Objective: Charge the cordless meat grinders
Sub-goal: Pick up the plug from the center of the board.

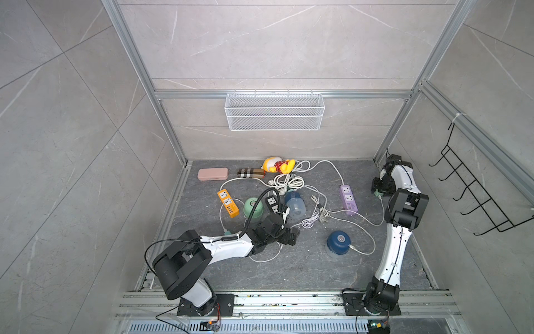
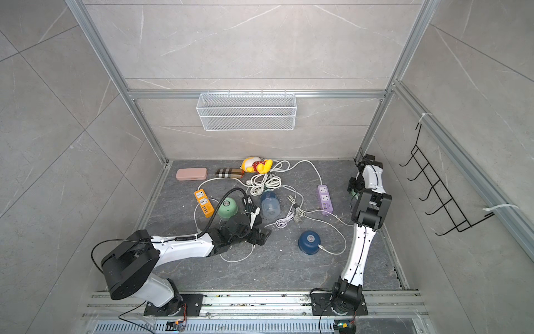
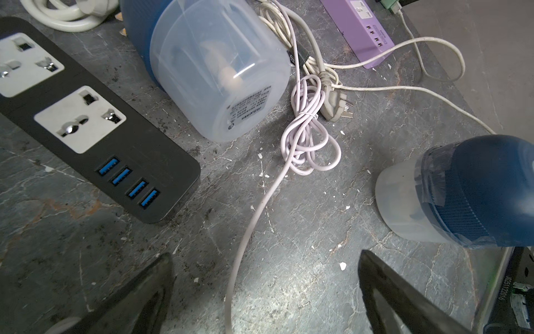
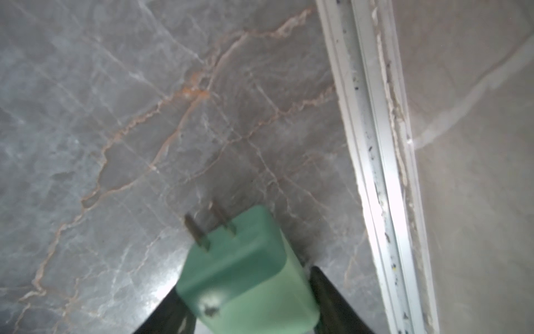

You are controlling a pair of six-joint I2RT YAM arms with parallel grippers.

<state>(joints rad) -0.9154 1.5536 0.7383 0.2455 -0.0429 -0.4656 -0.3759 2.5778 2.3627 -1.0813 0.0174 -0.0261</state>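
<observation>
I should grab the cable [image 1: 382,204] behind the teal plug adapter's body, since my right gripper covers that body, so that it stays free for my left gripper to grasp.
Three cordless meat grinders are on the dark floor in both top views. The mint green one [image 1: 253,206] [image 2: 227,206] stands upright. A blue one [image 1: 295,206] [image 3: 219,66] lies on its side, its clear base toward my left arm. A dark blue one [image 1: 338,241] [image 3: 474,193] stands upright with a white cable plugged in. My left gripper [image 1: 291,234] [image 3: 265,254] is open low over the floor, and a lilac cable [image 3: 260,208] runs between its fingers. By the right wall my right gripper [image 1: 378,193] [image 4: 244,283] is shut on a teal plug adapter [image 4: 245,269], prongs toward the floor.
An orange power strip [image 1: 228,203], a black one [image 3: 86,121] and a purple one [image 1: 348,199] lie among tangled white cables [image 1: 289,180]. A pink case [image 1: 213,174], a plaid case and a yellow toy sit at the back. The aluminium wall rail [image 4: 375,144] runs close beside the adapter.
</observation>
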